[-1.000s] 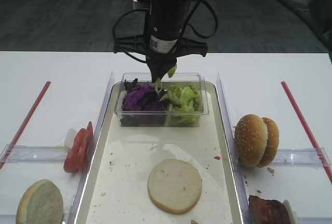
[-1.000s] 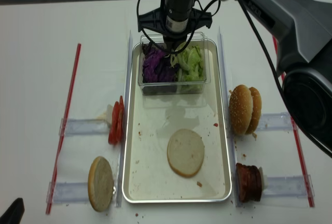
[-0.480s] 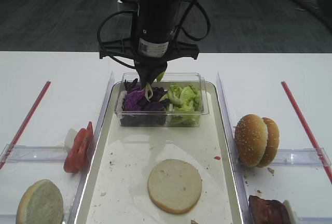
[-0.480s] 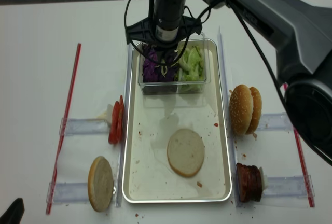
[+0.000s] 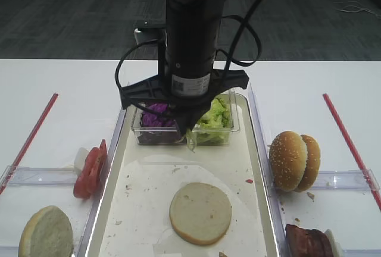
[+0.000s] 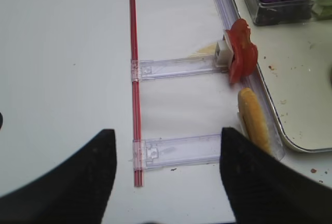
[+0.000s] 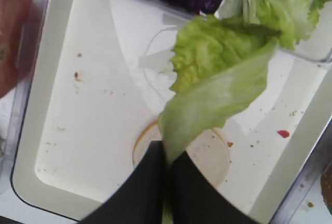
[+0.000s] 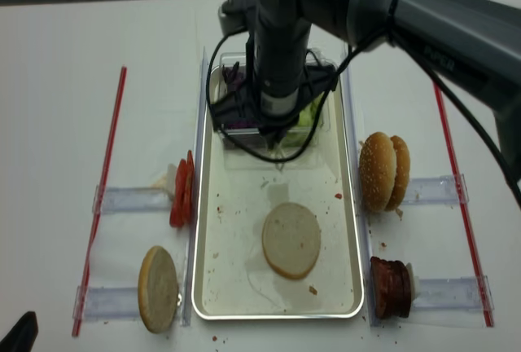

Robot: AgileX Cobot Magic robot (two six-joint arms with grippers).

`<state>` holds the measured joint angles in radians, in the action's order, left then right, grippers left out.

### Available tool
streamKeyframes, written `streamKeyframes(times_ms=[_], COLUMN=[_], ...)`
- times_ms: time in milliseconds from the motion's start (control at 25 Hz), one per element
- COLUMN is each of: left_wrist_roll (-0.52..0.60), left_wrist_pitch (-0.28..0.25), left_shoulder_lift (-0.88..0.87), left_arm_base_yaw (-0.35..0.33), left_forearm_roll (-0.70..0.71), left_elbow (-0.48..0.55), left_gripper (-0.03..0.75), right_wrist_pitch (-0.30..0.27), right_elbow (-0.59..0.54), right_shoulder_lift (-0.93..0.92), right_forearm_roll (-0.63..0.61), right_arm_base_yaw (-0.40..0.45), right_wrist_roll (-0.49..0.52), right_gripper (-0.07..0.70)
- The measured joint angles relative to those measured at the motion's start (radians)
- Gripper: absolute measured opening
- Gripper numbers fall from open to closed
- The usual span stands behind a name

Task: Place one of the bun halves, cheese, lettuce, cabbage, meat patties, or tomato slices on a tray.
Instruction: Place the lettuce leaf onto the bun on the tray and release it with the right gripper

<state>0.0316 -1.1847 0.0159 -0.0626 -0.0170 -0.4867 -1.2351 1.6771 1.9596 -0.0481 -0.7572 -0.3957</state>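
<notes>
I will release the lettuce leaf from my right gripper on the cut side of the bun half (image 8: 295,228) (image 7: 190,154) that lies on the tray.
My right gripper (image 7: 167,154) is shut on a pale green lettuce leaf (image 7: 218,94). It hangs above the tray (image 5: 119,209), just in front of the clear tub (image 5: 223,131), with the leaf (image 5: 191,141) dangling below the fingers. A bun half (image 5: 200,212) lies cut face up on the tray floor. The tub holds purple cabbage (image 5: 153,117) and more lettuce (image 5: 214,114). Tomato slices (image 5: 89,171) stand left of the tray and meat patties (image 5: 308,242) at the front right. My left gripper (image 6: 167,133) is open over bare table. Cheese is out of view.
Two bun halves (image 5: 294,160) stand on edge right of the tray, and another (image 5: 45,233) at the front left. Clear plastic rails (image 6: 179,67) and red strips (image 6: 134,79) lie on the white table on both sides. The right arm's body and cables hide the tub's back.
The right gripper has come forward from over the tub toward the tray, carrying the lettuce leaf. The left gripper has not visibly moved.
</notes>
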Motion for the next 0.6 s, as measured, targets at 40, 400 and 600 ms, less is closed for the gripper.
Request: streamKeyframes(times_ms=[40, 400, 600], left_wrist_roll=[0.0, 0.0, 0.0], left_wrist_pitch=[0.0, 0.0, 0.0], left_shoulder_lift=[0.0, 0.0, 0.0], left_arm_base_yaw=[0.0, 0.0, 0.0], left_forearm_roll=[0.0, 0.0, 0.0], left_elbow=[0.0, 0.0, 0.0], left_gripper=[0.412, 0.412, 0.412], right_wrist_pitch=[0.0, 0.115, 0.223], right_elbow=[-0.023, -0.249, -0.357], right_shoulder_lift=[-0.011, -0.091, -0.116], right_forearm_roll=[0.004, -0.032, -0.082], right_arm_base_yaw=[-0.007, -0.036, -0.036], right_wrist_roll=[0.0, 0.012, 0.039], right_gripper=[0.033, 0.033, 0.027])
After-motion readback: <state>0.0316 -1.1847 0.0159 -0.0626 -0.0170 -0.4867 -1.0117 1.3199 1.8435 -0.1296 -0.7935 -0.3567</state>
